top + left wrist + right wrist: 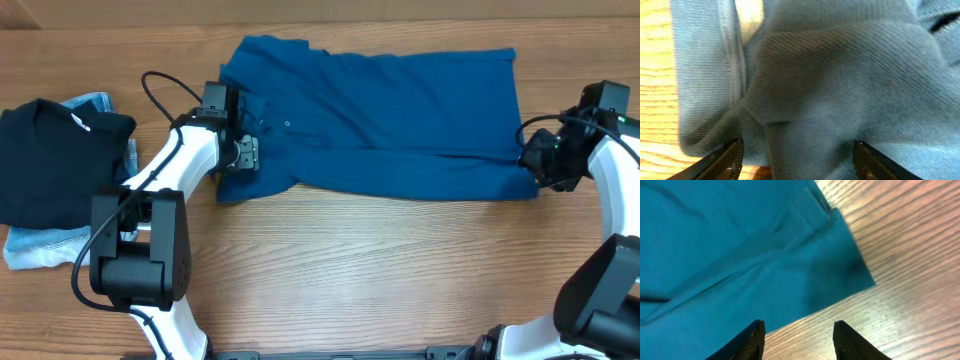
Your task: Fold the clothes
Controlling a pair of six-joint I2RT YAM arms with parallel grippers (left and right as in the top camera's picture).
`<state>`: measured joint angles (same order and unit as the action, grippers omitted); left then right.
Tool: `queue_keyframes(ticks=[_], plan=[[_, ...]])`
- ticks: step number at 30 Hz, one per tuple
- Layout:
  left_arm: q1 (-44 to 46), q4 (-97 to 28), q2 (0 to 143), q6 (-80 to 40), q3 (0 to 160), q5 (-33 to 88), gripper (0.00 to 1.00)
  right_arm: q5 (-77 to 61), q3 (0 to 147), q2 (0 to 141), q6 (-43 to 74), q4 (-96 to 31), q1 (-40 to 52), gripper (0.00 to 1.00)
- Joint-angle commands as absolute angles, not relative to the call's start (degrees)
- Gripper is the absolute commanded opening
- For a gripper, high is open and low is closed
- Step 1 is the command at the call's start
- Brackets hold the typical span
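Note:
My left gripper should grip the shirt's near edge (252, 190) at its end of the shirt and pull it toward me before folding, because that end is bunched into folds.
The teal-blue shirt (400, 110) lies flat across the far middle of the wooden table, folded into a long band with its collar end at the left. My left gripper (240, 152) is at the shirt's left end. In the left wrist view its jaws (797, 160) are open, with a raised fold of the fabric (840, 75) between them. My right gripper (535, 160) is at the shirt's near right corner. In the right wrist view its jaws (799, 337) are open and empty over bare wood, just off the shirt's edge (740, 255).
A black folded garment (50, 150) lies at the left edge of the table on top of light blue denim jeans (35, 250). Bare wooden table (380, 270) stretches in front of the shirt.

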<state>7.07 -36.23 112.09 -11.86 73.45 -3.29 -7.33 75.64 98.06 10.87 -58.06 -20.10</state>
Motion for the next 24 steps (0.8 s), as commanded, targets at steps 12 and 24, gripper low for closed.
queue_keyframes(ticks=[12,24], plan=[[7.14,-37.41,112.84,-11.99,69.78,-2.09,0.83,-9.08,75.59,119.22,8.47,-52.99,-19.92,0.49],[4.73,-38.09,112.84,-14.20,60.84,-10.26,0.77,-3.09,74.89,119.94,11.57,-66.72,-19.94,0.49]])
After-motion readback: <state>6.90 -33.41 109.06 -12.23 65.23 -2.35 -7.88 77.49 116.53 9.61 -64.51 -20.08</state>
